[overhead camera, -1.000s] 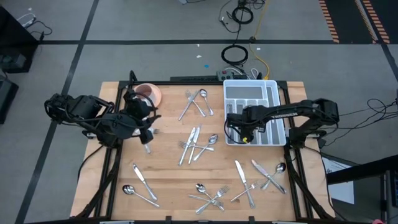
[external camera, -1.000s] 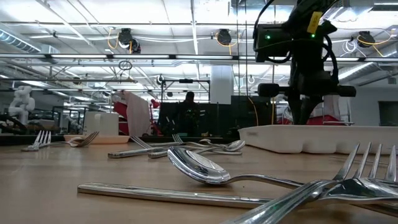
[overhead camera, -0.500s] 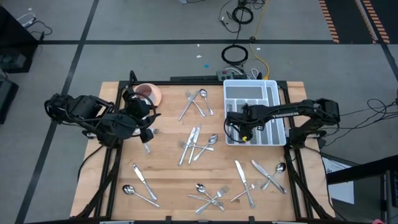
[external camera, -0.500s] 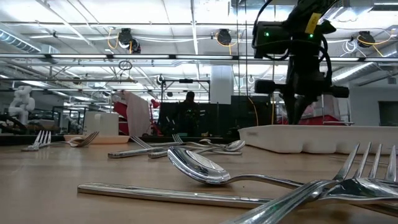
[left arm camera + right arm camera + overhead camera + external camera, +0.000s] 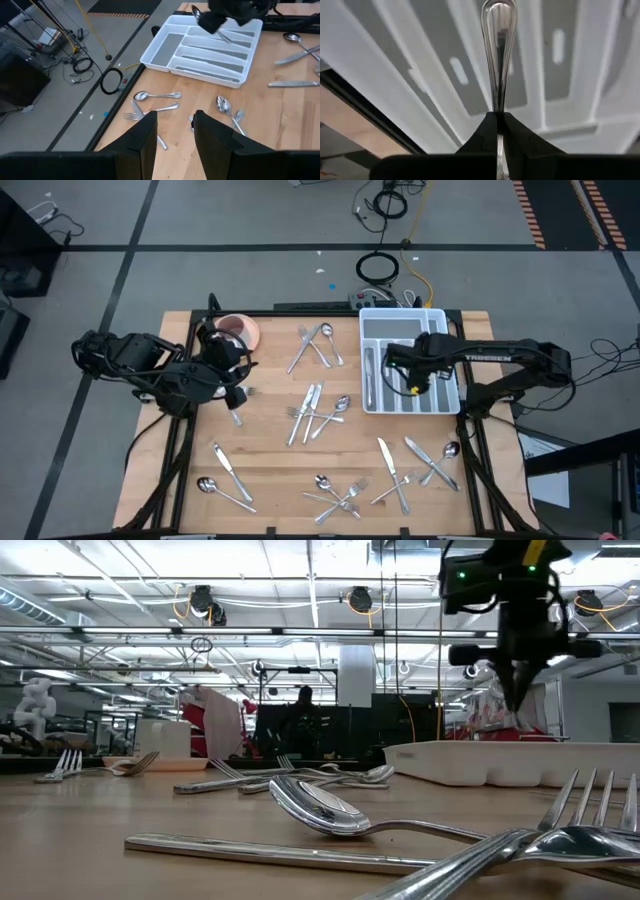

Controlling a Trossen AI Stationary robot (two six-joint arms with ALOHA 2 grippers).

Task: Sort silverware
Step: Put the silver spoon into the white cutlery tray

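Note:
The silver piece, now over the tray's middle, will be released by my right gripper in the middle long compartment of the white tray (image 5: 406, 389).
The silverware lies in loose groups on the wooden table: near the far edge (image 5: 318, 345), in the middle (image 5: 315, 410), and along the near edge (image 5: 225, 475), (image 5: 340, 495), (image 5: 425, 460). One knife (image 5: 369, 375) lies in the white tray's (image 5: 400, 330) leftmost compartment. My right gripper (image 5: 415, 377) hovers over the tray's middle, shut on one silver piece (image 5: 499, 30), a spoon. My left gripper (image 5: 174, 132) is open and empty above the table's left part, near the pink cup (image 5: 237, 330). My right gripper pinches the silver piece's slim handle (image 5: 497, 107) between its two fingers, which point down from above. The handle's rounded end (image 5: 499, 20) sticks out past the fingertips toward the tray's compartments. The piece is lifted clear of the tray; its other end, a spoon's bowl, sticks out past the gripper.
The pink cup on its saucer stands at the table's far left. The tray (image 5: 520, 762) sits at the far right; its rim rises above the tabletop. A spoon (image 5: 320, 810) and forks (image 5: 560, 840) lie close to the low camera. Bare wood shows left of the middle group.
My right gripper has moved from the tray's left edge toward the table's right, across the compartments, carrying the silver piece. With the arm moved off, a knife shows in the leftmost compartment.

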